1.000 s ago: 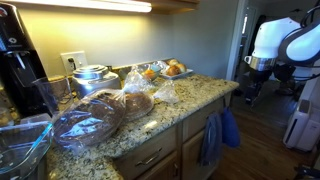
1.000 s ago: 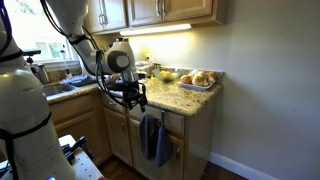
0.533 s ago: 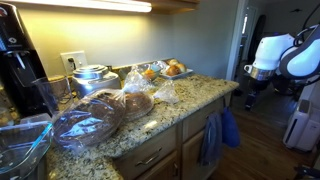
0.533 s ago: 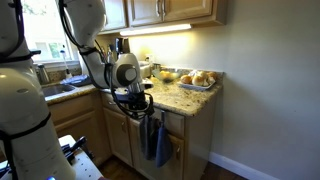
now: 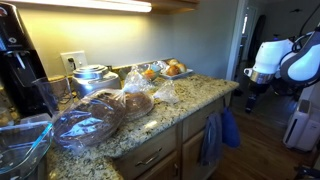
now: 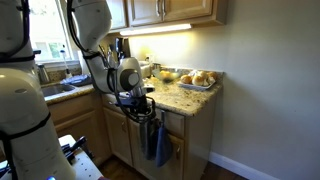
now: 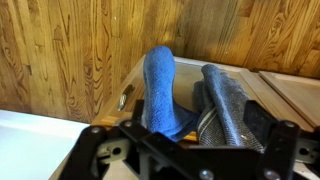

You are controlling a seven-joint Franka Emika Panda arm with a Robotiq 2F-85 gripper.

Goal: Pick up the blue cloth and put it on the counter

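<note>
The blue cloth's upper part [image 5: 228, 111] [image 7: 158, 106], just below the edge of the counter, is the next place my gripper needs to go to and close on.
The blue cloth [image 7: 160, 88] hangs over a handle on the wooden cabinet front below the counter, next to a grey cloth [image 7: 226, 108]. Both cloths show in both exterior views, the blue one [image 5: 230, 128] [image 6: 163, 144] beside the grey one [image 5: 210, 140] [image 6: 150, 138]. My gripper [image 7: 190, 142] is open, just in front of the two cloths, its fingers wide apart and holding nothing. It hovers close to the cabinet front at cloth height in the second exterior view [image 5: 250, 94] [image 6: 143, 112]. The granite counter [image 5: 195, 100] lies above the cloths.
The counter holds a tray of bread rolls, a small bowl of fruit [image 5: 165, 70], plastic-wrapped bread [image 5: 95, 118], a pot [image 5: 92, 77], a coffee machine [image 5: 20, 60] and a glass dish [image 5: 20, 145]. A sink [image 6: 55, 88] is further along. The wall [image 6: 260, 80] stands past the counter's end.
My arm has moved closer to the cabinet front and slightly lower, toward the hanging cloths. The cloths have not moved.
</note>
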